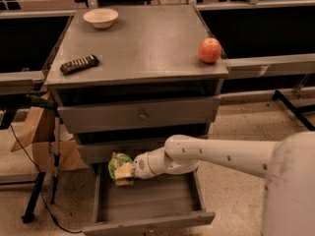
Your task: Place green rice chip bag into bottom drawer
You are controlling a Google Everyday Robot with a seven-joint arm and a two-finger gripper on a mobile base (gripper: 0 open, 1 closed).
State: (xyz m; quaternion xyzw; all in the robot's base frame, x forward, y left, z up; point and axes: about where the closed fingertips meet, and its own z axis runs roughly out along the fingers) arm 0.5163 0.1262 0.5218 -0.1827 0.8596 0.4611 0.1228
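Note:
Next, my gripper needs to lower the green rice chip bag, still high over the drawer's bottom, into the bottom drawer (126,187), near the side of the brown paper bag; it's too early to let go.
The green rice chip bag (119,168) is crumpled, bright green with a pale label patch. It is held over the left of the open bottom drawer (147,221), by the front of the drawer above. My gripper (129,170) reaches in from the right on a white arm and is at the bag, its tips hidden against the foil. I cannot tell how high the chip bag is over the drawer's floor, or whether it rests on it.
On the cabinet top are a white bowl (101,17), a dark wrapped bar (79,64) and a red apple (210,50). The upper drawer with a round knob (142,115) is closed. A brown paper bag (44,134) and a black stand stand at the left of the cabinet.

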